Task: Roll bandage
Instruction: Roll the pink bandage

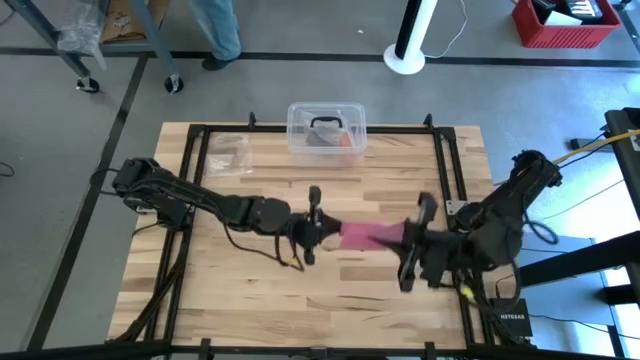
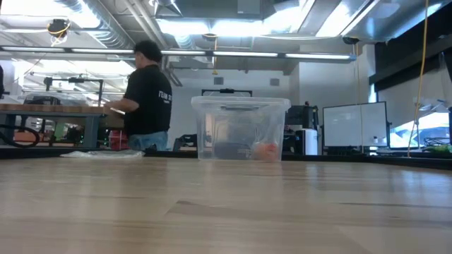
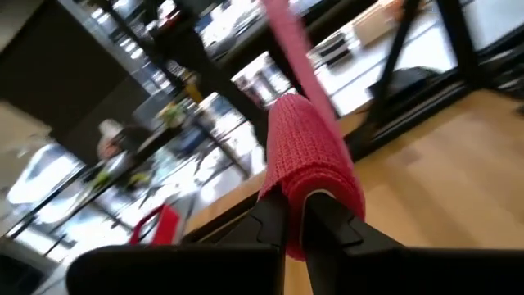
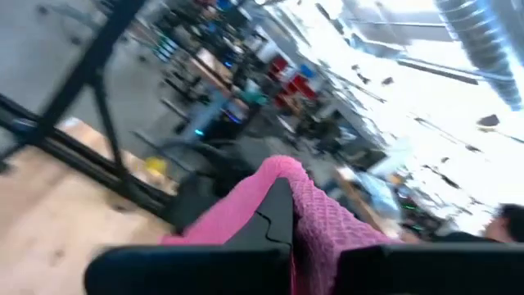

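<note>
My right gripper will let go of the bandage over the wooden table [image 1: 348,214] below the clear plastic box, beside the fingers of my left gripper.
The bandage [image 1: 366,236], a pink-red strip, spans the gap between my two grippers over the middle of the wooden table. My left gripper [image 1: 320,232] reaches in from the table's left and is shut on one end. My right gripper [image 1: 407,242] reaches in from the right and is shut on the other end. In the left wrist view the fabric [image 3: 309,152] bunches over the fingertips. In the right wrist view it [image 4: 315,209] drapes over the fingers. The low view shows neither gripper nor the bandage. My left gripper pinches the bandage's left end [image 3: 304,190] between its two fingers, coming level from the table's left. The fabric folds in a bunch over the fingertips, and a narrow strip [image 3: 286,33] runs on away from them. The bandage hangs clear of the table. My right gripper pinches the bandage's right end [image 4: 296,197] between its two fingers, coming level from the table's right. The fabric lies over the fingertips in several folds. This end is also lifted clear of the table.
A clear plastic box with a black handle [image 1: 325,128] stands at the table's far edge, with a small clear bag [image 1: 228,152] to its left. A black frame [image 1: 450,170] borders the table. A person [image 2: 147,95] stands behind the table.
</note>
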`<state>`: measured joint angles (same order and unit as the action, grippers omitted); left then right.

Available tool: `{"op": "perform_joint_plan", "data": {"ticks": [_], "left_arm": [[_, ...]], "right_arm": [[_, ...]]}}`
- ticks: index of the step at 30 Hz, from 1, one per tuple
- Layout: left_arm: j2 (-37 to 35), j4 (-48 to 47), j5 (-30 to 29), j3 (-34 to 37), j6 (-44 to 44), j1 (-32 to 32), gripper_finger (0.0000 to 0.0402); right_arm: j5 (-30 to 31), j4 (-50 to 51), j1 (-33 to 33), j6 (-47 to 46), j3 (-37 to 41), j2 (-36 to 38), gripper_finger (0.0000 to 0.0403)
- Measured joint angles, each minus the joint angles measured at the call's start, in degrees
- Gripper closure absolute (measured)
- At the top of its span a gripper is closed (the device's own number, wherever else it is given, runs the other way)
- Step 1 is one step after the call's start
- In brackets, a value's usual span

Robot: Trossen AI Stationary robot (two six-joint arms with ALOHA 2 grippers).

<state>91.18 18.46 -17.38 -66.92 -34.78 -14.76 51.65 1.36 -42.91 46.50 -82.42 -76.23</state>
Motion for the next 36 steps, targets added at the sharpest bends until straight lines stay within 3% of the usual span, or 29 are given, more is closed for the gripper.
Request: {"op": "perform_joint_plan", "data": {"ticks": [7, 12, 15, 21, 24, 30, 36], "left_arm": [[-0.65, 0.45, 0.29, 0.00, -3.24, -4.74, 0.0389], [-2.42, 0.42, 0.26, -0.45, -1.33, -7.36, 0.0389], [-3.36, 0.07, 0.23, -1.85, 0.80, -8.27, 0.0389], [-3.76, -0.44, -3.49, -2.56, 1.59, -9.54, 0.0389], [-3.95, -2.21, -8.47, -2.58, 1.65, -9.36, 0.0389], [-3.93, -11.46, -9.15, -2.56, 7.57, -6.00, 0.0389], [-3.93, -13.56, -6.66, -0.86, 15.22, -3.27, 0.0389]], "right_arm": [[1.67, 8.30, 6.40, -3.27, -1.17, 5.77, 0.0401], [-4.97, 22.17, 16.10, -16.03, -0.57, 8.74, 0.0401], [-10.74, 24.54, 22.06, -22.37, 3.66, 10.04, 0.0401], [-21.67, 17.42, 29.97, -31.45, 17.80, 10.30, 0.0400], [-25.56, 9.56, 31.71, -36.19, 26.67, 10.30, 0.0400], [-30.17, -3.93, 32.99, -49.97, 40.90, 9.59, 0.0394], [-29.28, -8.88, 32.89, -55.71, 46.94, 7.67, 0.0307]]}}
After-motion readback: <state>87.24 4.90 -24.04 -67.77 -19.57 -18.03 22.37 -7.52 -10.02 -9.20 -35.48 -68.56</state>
